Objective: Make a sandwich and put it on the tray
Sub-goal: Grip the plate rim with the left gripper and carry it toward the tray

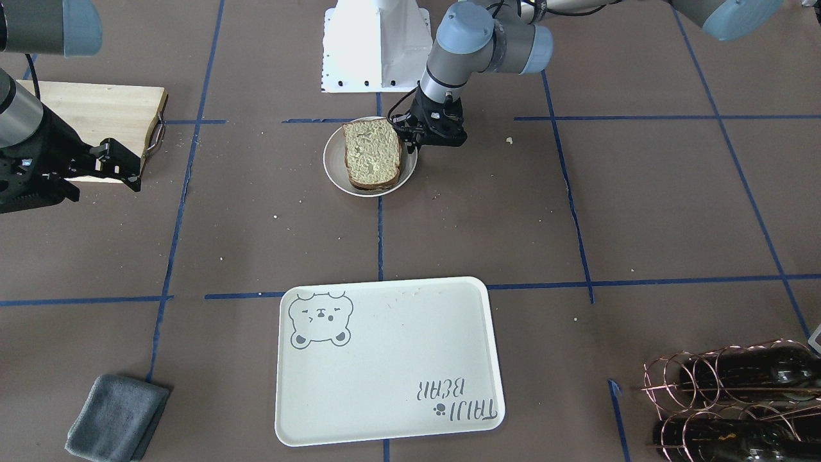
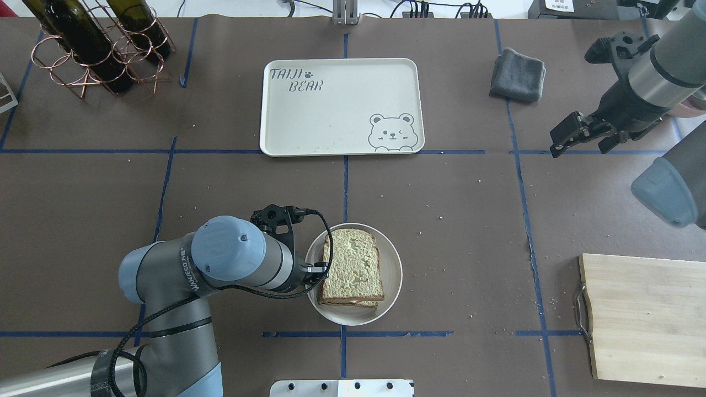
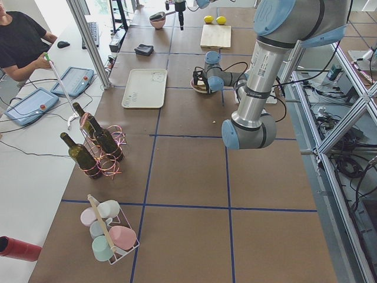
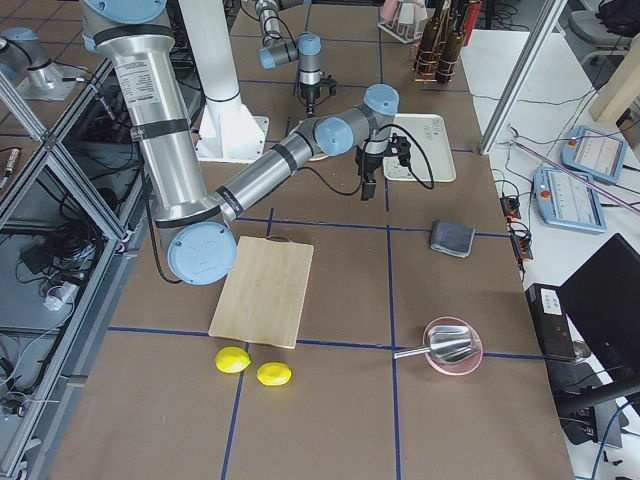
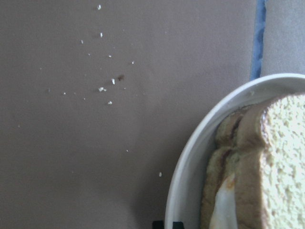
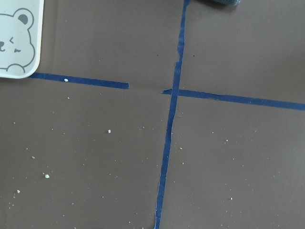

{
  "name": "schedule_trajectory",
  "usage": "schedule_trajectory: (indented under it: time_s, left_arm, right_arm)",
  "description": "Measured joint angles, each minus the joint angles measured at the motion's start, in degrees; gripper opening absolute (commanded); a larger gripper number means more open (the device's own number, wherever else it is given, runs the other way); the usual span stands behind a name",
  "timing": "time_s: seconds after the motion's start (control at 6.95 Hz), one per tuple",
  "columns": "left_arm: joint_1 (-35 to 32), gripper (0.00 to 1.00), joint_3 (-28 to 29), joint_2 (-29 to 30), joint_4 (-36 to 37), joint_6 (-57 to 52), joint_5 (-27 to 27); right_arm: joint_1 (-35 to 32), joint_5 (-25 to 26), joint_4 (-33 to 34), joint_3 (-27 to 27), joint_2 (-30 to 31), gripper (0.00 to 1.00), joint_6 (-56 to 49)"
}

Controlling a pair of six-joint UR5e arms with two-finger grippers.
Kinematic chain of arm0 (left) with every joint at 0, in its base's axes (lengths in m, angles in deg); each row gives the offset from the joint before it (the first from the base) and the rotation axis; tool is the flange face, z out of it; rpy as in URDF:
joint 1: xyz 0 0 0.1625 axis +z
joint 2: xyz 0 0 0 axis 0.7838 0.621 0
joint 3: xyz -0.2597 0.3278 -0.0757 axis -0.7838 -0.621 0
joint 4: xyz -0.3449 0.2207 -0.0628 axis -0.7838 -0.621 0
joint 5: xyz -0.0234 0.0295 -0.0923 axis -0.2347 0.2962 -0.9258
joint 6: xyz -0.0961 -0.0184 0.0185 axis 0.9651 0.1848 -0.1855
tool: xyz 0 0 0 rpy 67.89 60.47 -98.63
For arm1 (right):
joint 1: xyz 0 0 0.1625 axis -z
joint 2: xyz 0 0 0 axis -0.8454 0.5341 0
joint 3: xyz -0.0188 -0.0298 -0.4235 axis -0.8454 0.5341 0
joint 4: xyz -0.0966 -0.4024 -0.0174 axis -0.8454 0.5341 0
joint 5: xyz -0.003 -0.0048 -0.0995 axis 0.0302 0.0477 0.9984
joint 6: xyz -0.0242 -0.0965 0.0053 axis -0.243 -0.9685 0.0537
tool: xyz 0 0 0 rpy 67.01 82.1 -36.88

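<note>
The left gripper should set the white plate down and let go on the cream tray (image 1: 382,359) between the bear drawing and the lettering. The plate is still near the robot's base.
The sandwich (image 2: 353,270) lies on a small round white plate (image 2: 392,275) near the robot's base: two bread slices with white egg showing between them in the left wrist view (image 5: 224,210). My left gripper (image 2: 319,270) is at the plate's left rim (image 5: 183,191), its fingertips close together on that rim (image 1: 409,142). The cream tray (image 2: 331,121) with the bear drawing lies bare across the table (image 1: 385,346). My right gripper (image 2: 571,138) is open and empty, held above the table at the right, well away from plate and tray.
A wooden board (image 2: 640,320) lies at the near right. A grey cloth (image 2: 518,74) is right of the tray. A copper rack with wine bottles (image 2: 94,49) stands at the far left. Crumbs dot the brown table cover.
</note>
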Motion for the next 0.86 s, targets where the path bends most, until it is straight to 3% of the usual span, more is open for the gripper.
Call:
schedule_trajectory:
  time_s: [0.29,0.58,0.86]
  left_arm:
    - [-3.2,0.0,-2.1,0.2,-0.1,-0.1,-2.8]
    - [-9.2,0.0,-2.5,1.1,-1.3,2.2,-9.2]
    - [-13.0,0.0,1.3,1.9,-8.9,14.6,-10.5]
  right_arm:
    - [-1.2,-0.2,0.0,0.0,0.8,1.0,-1.3]
    - [-4.5,-0.2,0.5,0.7,3.6,1.0,-8.9]
    - [-9.0,-0.3,0.7,3.2,6.2,1.0,-18.4]
